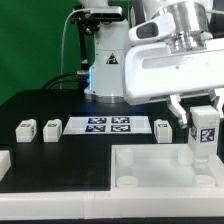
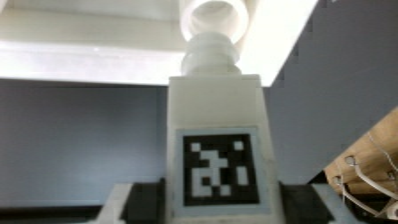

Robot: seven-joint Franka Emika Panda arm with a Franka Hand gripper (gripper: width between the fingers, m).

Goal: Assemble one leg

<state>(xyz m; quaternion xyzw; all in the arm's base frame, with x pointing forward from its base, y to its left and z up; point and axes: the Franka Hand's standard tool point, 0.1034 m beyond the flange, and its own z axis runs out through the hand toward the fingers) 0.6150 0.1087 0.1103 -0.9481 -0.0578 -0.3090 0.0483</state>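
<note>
The robot's gripper needs to release the leg upright in the round socket [image 1: 206, 180] [image 2: 215, 18] below it, near the front corner of the tray.
My gripper [image 1: 204, 128] is shut on a leg [image 1: 204, 136], a white block with a black-and-white tag, held upright over the right side of the large white tray [image 1: 150, 170]. In the wrist view the leg [image 2: 219, 130] fills the middle, tag facing the camera, with dark fingers [image 2: 146, 205] on both sides. Its narrower far end points at a round socket [image 2: 214, 18] of the tray [image 2: 89, 40]. I cannot tell whether it touches the socket. Three more legs lie on the black table: two [image 1: 24, 128] [image 1: 51, 127] at the exterior view's left, one [image 1: 162, 127] right of the marker board.
The marker board [image 1: 107, 126] lies flat behind the tray. The arm's white base [image 1: 108, 60] stands at the back. A white block [image 1: 4, 160] sits at the exterior view's left edge. A tan object with cables [image 2: 365, 165] shows beside the leg in the wrist view.
</note>
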